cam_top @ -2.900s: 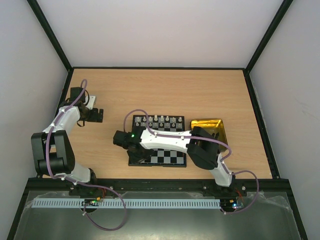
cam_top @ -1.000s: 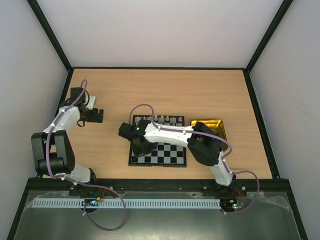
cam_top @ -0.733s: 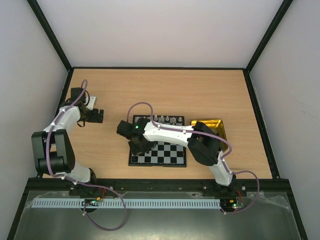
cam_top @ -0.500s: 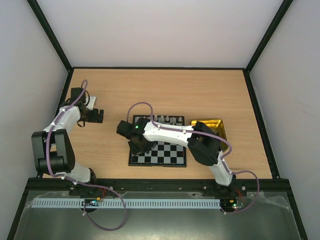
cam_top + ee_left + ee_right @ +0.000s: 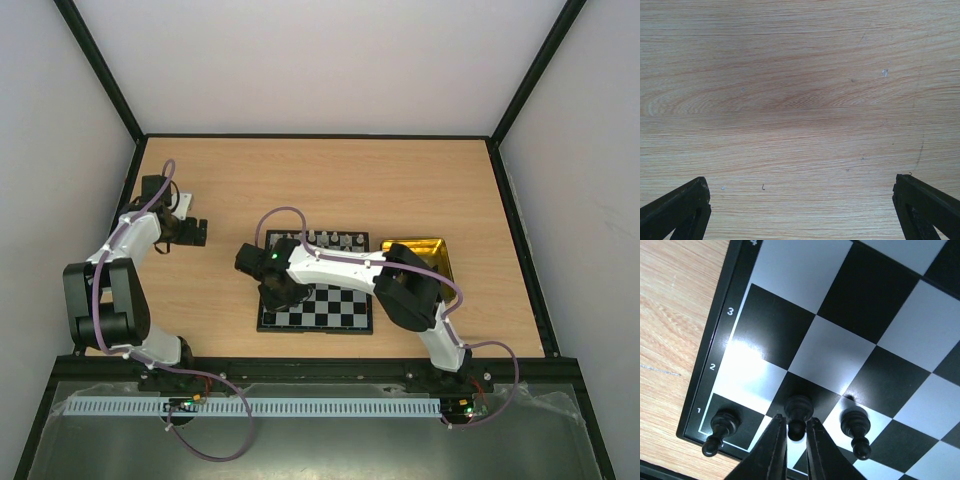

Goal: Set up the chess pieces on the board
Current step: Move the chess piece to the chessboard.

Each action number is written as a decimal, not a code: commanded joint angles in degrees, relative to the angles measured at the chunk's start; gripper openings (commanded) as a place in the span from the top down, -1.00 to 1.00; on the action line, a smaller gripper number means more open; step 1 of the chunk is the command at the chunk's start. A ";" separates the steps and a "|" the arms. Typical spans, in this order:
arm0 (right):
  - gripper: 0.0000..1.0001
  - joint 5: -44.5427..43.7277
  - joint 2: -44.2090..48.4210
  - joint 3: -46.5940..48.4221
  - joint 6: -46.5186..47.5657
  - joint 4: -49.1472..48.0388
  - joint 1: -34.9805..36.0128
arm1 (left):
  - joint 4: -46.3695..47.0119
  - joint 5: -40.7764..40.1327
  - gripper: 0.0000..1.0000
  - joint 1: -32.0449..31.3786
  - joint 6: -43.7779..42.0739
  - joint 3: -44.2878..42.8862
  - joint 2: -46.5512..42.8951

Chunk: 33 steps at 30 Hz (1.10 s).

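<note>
The corner pawn is standing one row behind the other black pawns, so the robot's right gripper will pick it up and move it to the white square ahead [image 5: 749, 380].
The board [image 5: 340, 310] lies mid-table with a row of white pieces [image 5: 330, 240] along its far edge. My right gripper [image 5: 280, 294] is over the board's near left corner. In the right wrist view it [image 5: 796, 428] is shut on the head of a black pawn [image 5: 798, 407] whose base rests on a black square in row 2 of the board [image 5: 850, 300]. Two more black pawns stand beside it, one at the corner square [image 5: 722, 423] and one to the right [image 5: 855, 423]. My left gripper [image 5: 195, 232] is open and empty over bare wood [image 5: 800, 184].
A shiny gold tray [image 5: 425, 252] sits just right of the board, partly under my right arm. Black frame rails border the table on the left, right and far sides. The left wrist view holds only wood grain [image 5: 800, 100].
My right gripper moved from the board's left rim a little right and farther onto the board's left columns, then held nearly still in the last half second. The left arm has not moved.
</note>
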<state>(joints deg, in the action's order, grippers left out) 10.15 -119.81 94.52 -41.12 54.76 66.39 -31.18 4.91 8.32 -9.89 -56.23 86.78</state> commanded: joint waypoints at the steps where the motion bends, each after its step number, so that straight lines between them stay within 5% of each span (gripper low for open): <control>1: 0.67 -0.57 0.20 -0.40 -0.18 -0.40 -0.07 | -0.46 -0.16 -0.99 0.36 -0.23 0.11 -0.64; 11: 0.38 -1.37 0.33 1.00 -0.05 0.50 -0.15 | -0.39 -0.07 -0.99 0.37 -0.13 -0.08 -0.47; 33: 0.39 -0.94 -1.13 9.45 0.09 6.09 4.49 | -0.58 0.46 -0.99 0.38 0.05 0.02 -1.09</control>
<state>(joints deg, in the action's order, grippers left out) 9.15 -120.09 103.46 -40.95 59.09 70.24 -31.18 4.95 8.32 -9.87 -56.23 86.76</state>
